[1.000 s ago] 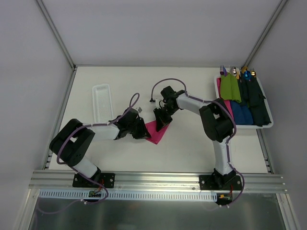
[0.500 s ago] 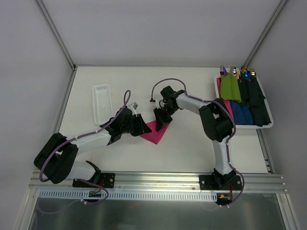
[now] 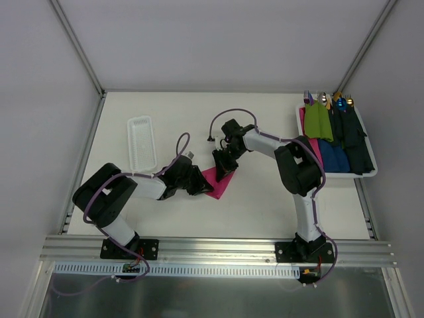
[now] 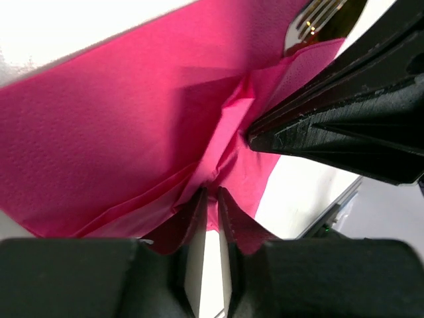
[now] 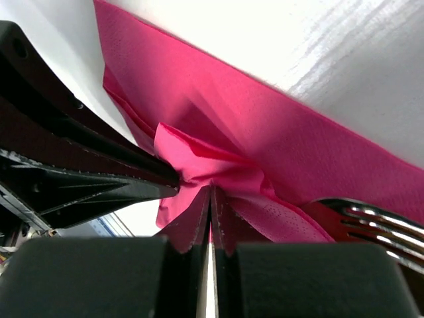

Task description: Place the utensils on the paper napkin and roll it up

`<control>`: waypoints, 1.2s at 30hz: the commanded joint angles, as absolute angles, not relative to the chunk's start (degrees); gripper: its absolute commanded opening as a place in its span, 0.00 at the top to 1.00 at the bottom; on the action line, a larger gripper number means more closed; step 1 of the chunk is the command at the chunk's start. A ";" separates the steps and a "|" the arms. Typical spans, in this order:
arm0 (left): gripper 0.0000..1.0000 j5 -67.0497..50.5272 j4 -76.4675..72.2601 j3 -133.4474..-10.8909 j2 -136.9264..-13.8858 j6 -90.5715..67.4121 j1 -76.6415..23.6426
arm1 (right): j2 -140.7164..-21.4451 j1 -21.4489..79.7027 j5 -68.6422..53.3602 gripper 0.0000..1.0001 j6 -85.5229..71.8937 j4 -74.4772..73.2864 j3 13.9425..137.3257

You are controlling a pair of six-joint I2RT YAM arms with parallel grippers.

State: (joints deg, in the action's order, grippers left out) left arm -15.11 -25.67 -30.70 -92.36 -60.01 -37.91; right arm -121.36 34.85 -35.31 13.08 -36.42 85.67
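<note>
My grippers nearly touch where the napkin's fold bunches up, so my left gripper should open and pinch the loosened fold (image 4: 199, 179) while my right gripper holds it.
The paper napkin (image 3: 216, 185) lies crumpled and partly folded on the table between my two grippers. My left gripper (image 3: 199, 183) is at its left edge, jaws nearly together, touching the napkin (image 4: 99, 132) beside a raised fold. My right gripper (image 3: 222, 168) comes in from the upper right and is shut on another fold of the napkin (image 5: 265, 112). The two grippers' tips are almost touching. A gold fork's tines (image 4: 319, 18) poke out from under the pink paper, and the fork (image 5: 381, 224) also shows beside the right fingers. Other utensils are hidden.
A long, empty white tray (image 3: 141, 141) lies at the left rear. A white tray (image 3: 368, 171) at the right edge holds green rolls (image 3: 318, 120), blue rolls (image 3: 331, 156) and dark navy rolls with coloured utensils sticking out.
The left arm's elbow swung out low to the left half a second ago and has come back up. Its gripper stayed at the napkin's left edge. The right arm has not moved.
</note>
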 commanded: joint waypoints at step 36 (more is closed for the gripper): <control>0.79 -6.24 -4.74 -34.01 -83.16 -48.43 -37.53 | -124.72 36.21 -26.72 0.93 18.11 -40.69 85.96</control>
State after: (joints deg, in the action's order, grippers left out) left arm -9.87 -10.28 -35.53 -87.83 -51.75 -38.13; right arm -122.08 35.94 -32.36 16.58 -38.33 86.24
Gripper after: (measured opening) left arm 0.200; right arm 0.070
